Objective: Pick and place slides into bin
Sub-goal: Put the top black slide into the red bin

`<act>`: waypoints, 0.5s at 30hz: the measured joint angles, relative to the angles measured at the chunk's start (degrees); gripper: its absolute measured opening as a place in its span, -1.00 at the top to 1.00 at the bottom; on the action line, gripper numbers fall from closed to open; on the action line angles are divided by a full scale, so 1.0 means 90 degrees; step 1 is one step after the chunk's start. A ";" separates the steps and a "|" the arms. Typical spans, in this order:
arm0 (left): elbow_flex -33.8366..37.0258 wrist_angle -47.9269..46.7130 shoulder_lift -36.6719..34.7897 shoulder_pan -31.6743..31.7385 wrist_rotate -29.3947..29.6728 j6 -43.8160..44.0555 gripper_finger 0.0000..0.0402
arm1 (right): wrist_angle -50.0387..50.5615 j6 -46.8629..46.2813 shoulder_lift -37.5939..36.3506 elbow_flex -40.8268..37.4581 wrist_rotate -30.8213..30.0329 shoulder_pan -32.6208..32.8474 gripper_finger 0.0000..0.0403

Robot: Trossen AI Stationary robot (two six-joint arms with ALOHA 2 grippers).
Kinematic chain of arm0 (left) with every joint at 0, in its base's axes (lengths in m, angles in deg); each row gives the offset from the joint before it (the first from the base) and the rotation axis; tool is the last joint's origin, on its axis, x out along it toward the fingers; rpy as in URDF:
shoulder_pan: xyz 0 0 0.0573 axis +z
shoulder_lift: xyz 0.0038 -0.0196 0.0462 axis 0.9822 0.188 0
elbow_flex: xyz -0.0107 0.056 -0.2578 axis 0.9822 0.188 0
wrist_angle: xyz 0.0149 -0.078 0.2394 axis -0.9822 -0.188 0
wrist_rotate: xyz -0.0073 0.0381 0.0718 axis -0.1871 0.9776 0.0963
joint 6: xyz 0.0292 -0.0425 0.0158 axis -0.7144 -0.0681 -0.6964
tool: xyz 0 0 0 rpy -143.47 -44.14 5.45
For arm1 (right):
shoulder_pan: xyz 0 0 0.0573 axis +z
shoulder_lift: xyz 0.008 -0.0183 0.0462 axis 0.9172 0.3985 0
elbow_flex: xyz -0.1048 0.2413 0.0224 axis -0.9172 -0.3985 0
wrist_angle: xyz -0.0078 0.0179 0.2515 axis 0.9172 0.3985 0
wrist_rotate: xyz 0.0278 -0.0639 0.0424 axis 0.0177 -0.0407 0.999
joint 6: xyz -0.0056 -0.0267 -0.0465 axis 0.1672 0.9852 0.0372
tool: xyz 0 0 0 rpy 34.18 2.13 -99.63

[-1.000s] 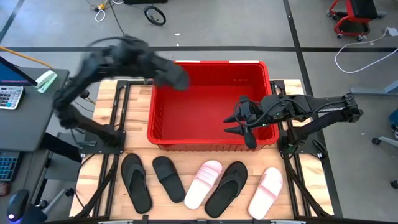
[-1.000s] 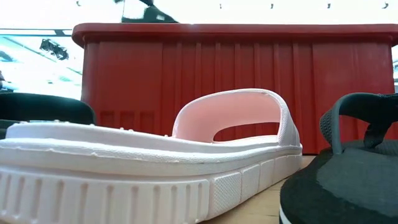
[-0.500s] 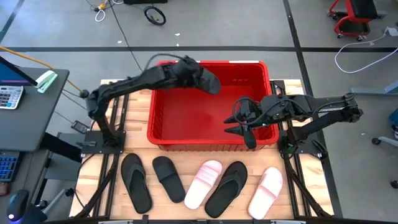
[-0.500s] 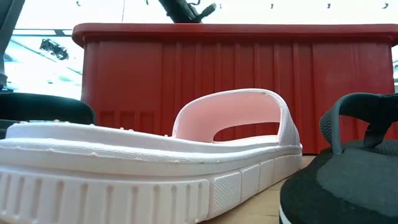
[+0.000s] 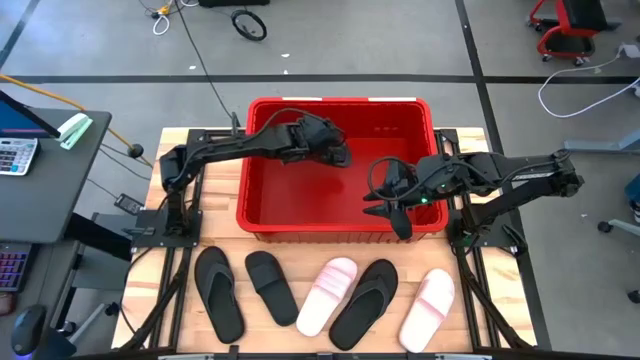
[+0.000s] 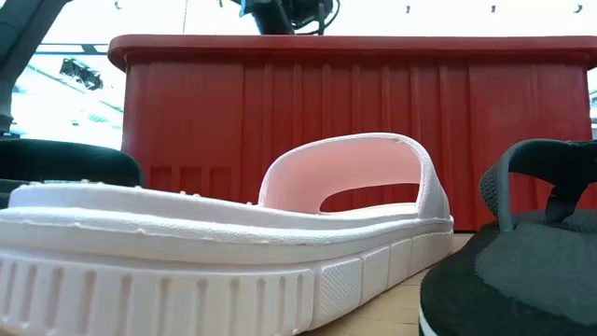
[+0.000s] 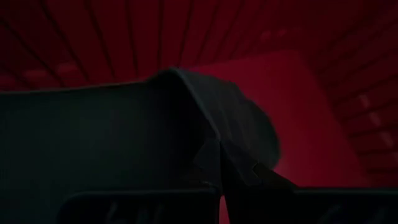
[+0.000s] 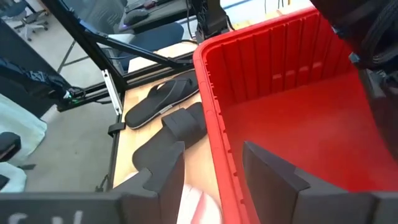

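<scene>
My left gripper will release the black slide on the bottom of the red bin, by the far corner (image 5: 299, 146) nearest the desk.
The red bin (image 5: 335, 228) stands at the middle of the table. My left gripper (image 5: 322, 143) is over the bin's far left part, shut on a black wide-strap slide (image 5: 335, 152), which fills the left wrist view (image 7: 124, 143). My right gripper (image 5: 386, 214) is open and empty over the bin's near right wall (image 8: 214, 124); one finger is inside the wall and one outside, neither touching it. Five slides lie flat on their soles in a row near the front edge: a black flip-flop (image 5: 218, 296), a black slide (image 5: 270, 287), a pink slide (image 5: 327, 295), a black flip-flop (image 5: 362, 302) and a pink slide (image 5: 428, 310). My left gripper is shut on the black slide, reaching in from the table's left side. The slide's own dark body (image 7: 205, 140) hides the place of contact, so which part it has cannot be told. The slide is over the bin's red floor (image 7: 292, 112); whether it touches the floor I cannot tell.
The bin's tall walls and rolled rim (image 6: 354, 44) rise behind the row of slides. Wooden table top shows beside the bin on both sides (image 5: 215, 180). A desk with a calculator (image 5: 15, 155) stands beyond the table's left edge.
My left arm has swung from beyond the bin's far left corner toward the right and down, over the bin's far left part, carrying the black slide with it.
</scene>
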State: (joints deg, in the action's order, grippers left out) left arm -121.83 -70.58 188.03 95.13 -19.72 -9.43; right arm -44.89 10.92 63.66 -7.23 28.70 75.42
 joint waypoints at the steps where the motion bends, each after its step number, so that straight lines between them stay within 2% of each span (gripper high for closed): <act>1: 0.0000 -0.0002 0.0000 0.0029 -0.0001 -0.0037 0.99 | -0.0005 -0.0058 0.0000 0.0000 0.0001 0.0000 0.17; 10: -0.0002 -0.0235 -0.0002 0.0351 -0.0024 -0.0354 0.99 | 0.0048 -0.0137 0.0000 0.0000 0.0000 0.0000 0.17; 15: -0.0002 -0.0493 -0.0004 0.0603 -0.0288 -0.0377 0.99 | 0.0052 -0.0142 0.0000 0.0000 0.0000 0.0000 0.17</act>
State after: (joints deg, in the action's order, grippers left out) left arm -121.85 -75.02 188.00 100.56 -22.32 -12.82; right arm -44.42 9.63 63.66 -7.23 28.70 75.42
